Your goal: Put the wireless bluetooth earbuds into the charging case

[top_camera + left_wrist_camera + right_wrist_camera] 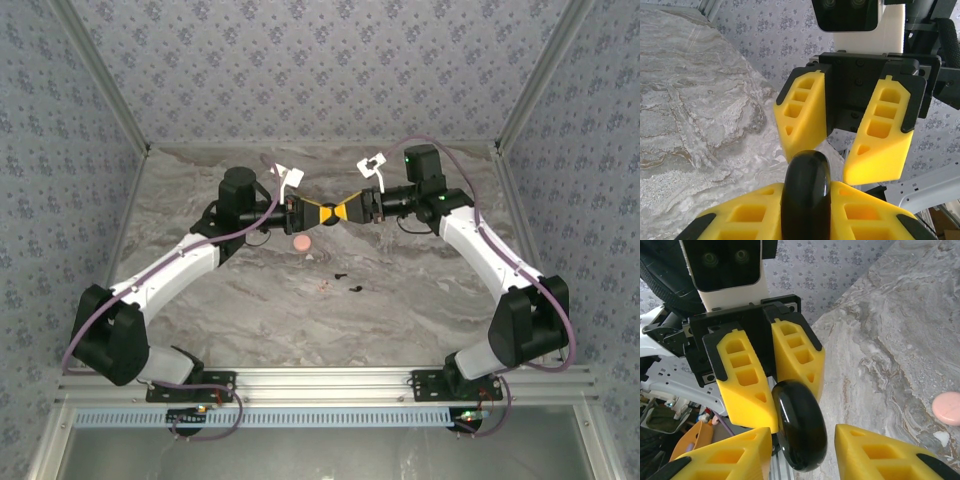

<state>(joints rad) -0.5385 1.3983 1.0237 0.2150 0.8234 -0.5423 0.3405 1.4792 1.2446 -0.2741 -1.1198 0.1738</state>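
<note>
My left gripper is clamping the black charging case across its lid seam, so next my right gripper grabs the case's free half (809, 170) while my left gripper takes a new hold on the case's base.
A black round puck (806, 200) hangs in mid-air above the far middle of the table, my left gripper (806, 192) shut on its two flat faces. My right gripper (802, 442) faces it tip to tip and stands open round the puck's (800, 425) free half, with a gap on the right side. From above, the left gripper (318, 213) and right gripper (346, 211) meet nose to nose. The pink charging case (300, 243) lies on the table below them, near the middle. Two tiny black earbuds (341, 275) (355, 289) lie nearer the front.
The marble table (400, 300) is walled by patterned panels at the back and both sides. A small pinkish speck (322, 285) lies beside the earbuds. Both arms arch in from the near corners.
</note>
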